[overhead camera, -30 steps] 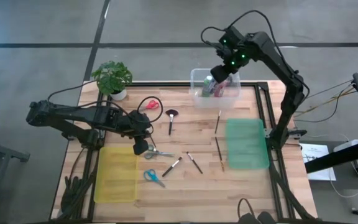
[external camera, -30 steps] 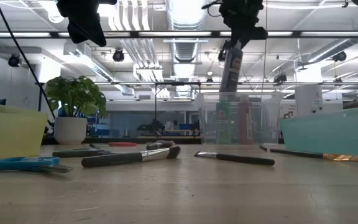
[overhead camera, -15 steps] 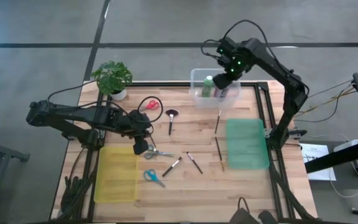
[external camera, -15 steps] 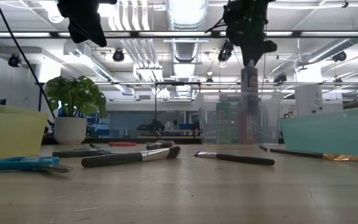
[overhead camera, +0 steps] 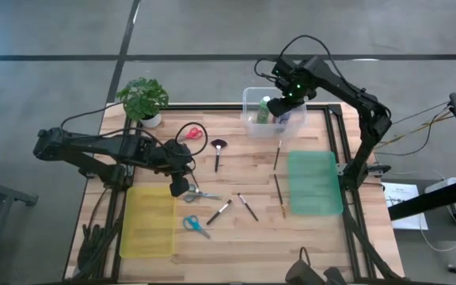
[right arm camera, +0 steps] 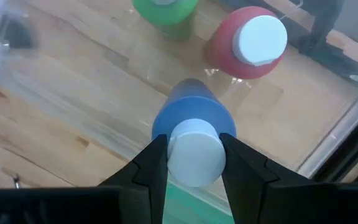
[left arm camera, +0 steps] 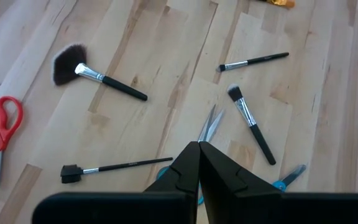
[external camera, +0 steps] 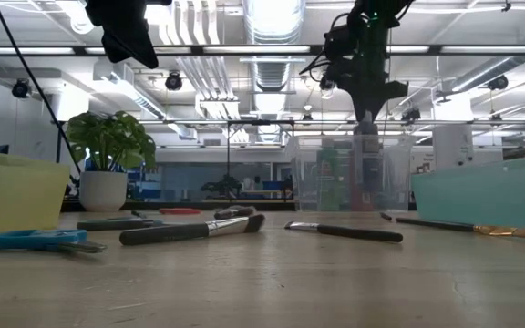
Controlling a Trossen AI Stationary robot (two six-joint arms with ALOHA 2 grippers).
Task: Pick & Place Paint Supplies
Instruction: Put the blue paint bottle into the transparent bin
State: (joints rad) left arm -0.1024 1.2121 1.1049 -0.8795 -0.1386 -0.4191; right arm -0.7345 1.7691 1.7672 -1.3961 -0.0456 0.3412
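Observation:
My right gripper has the blue bottle. I should put it down in the clear bin (overhead camera: 275,119) (right arm camera: 188,79), close against the green and pink bottles.
A blue paint bottle (right arm camera: 191,121) with a white cap stands upright between the fingers of my right gripper (right arm camera: 194,163), inside the clear bin (overhead camera: 252,99) at the table's far edge. A green bottle (right arm camera: 163,9) and a pink one (right arm camera: 250,43) stand in the same bin. In the low view the blue bottle (external camera: 369,169) shows dark through the bin wall. My left gripper (overhead camera: 179,189) hangs shut above the grey scissors (left arm camera: 210,124). Blue scissors (overhead camera: 196,226), red scissors (overhead camera: 192,132) and several brushes lie flat on the wood. My right gripper pinches the blue bottle's white cap (right arm camera: 179,149) between its two fingers (right arm camera: 153,165), one on each side. The fingers come from above, pointing down. The bottle hangs upright below them inside the bin; whether its base stands on the bin floor I cannot tell.
A potted plant (overhead camera: 142,99) stands at the far left corner. A yellow tray (overhead camera: 149,222) lies near left, a green tray (overhead camera: 315,182) at the right. A fan brush (overhead camera: 216,150) and thin brushes (overhead camera: 279,194) are scattered between them.
My right gripper has come down with the blue bottle from above the bin into it, shifting slightly toward the table's near edge. The bottle, tilted at first, now stands upright among the other bottles.

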